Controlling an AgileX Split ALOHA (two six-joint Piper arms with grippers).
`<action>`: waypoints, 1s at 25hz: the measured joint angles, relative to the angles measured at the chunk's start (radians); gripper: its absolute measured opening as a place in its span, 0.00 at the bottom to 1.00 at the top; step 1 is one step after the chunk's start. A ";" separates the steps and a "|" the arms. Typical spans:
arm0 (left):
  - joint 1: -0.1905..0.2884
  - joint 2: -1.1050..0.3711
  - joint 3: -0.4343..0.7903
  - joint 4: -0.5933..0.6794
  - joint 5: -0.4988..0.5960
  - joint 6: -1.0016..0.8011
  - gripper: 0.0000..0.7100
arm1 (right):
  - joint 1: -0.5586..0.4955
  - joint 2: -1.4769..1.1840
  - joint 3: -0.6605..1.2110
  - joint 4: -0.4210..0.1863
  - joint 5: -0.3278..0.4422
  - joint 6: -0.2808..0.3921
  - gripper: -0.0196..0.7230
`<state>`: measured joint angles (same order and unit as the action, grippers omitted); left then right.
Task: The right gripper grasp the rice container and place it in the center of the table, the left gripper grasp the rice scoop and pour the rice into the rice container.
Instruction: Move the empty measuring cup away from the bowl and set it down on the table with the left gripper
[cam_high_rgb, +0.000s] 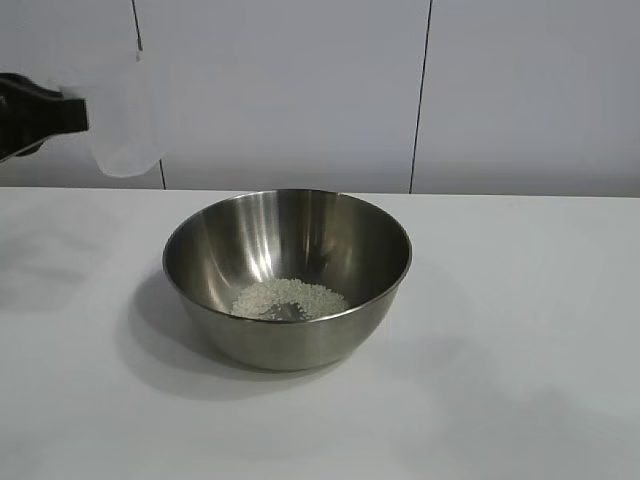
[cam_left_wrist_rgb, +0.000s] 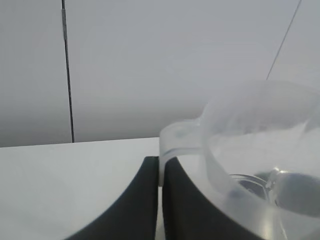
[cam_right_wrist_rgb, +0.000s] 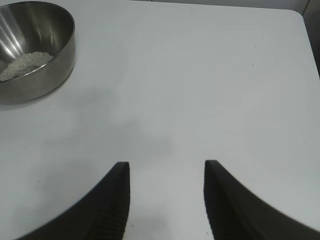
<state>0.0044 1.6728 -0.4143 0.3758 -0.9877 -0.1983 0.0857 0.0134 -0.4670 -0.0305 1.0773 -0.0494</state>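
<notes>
Next, I release the rice scoop with my left gripper on the bare table (cam_high_rgb: 81, 336) beside the rice container, on that gripper's side.
The steel rice container (cam_high_rgb: 287, 275) stands mid-table with a small heap of rice (cam_high_rgb: 290, 299) in its bottom; it also shows in the right wrist view (cam_right_wrist_rgb: 35, 50), rice (cam_right_wrist_rgb: 25, 64) inside. High at the exterior view's left edge, my left gripper (cam_high_rgb: 78, 108) is shut on the tab handle of the clear rice scoop (cam_high_rgb: 128, 125), held in the air well left of the bowl. In the left wrist view the scoop (cam_left_wrist_rgb: 250, 150) fills the frame beside the closed left gripper (cam_left_wrist_rgb: 161, 165). My right gripper (cam_right_wrist_rgb: 166, 172) is open over bare table (cam_right_wrist_rgb: 200, 75), away from the bowl.
A white panelled wall (cam_high_rgb: 300, 90) rises behind the table. White tabletop (cam_high_rgb: 520, 330) spreads around the bowl on all sides. The table's far corner (cam_right_wrist_rgb: 295, 15) shows in the right wrist view.
</notes>
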 joint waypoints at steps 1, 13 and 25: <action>0.006 0.030 0.001 0.010 -0.025 0.006 0.01 | 0.000 0.000 0.000 0.000 0.000 0.000 0.45; 0.009 0.357 -0.011 -0.038 -0.143 0.160 0.01 | 0.000 0.000 0.000 0.000 0.000 0.000 0.45; 0.009 0.364 -0.027 -0.127 -0.151 0.191 0.01 | 0.000 0.000 0.000 0.000 0.000 0.000 0.45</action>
<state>0.0132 2.0372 -0.4412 0.2484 -1.1382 -0.0077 0.0857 0.0134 -0.4670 -0.0305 1.0773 -0.0494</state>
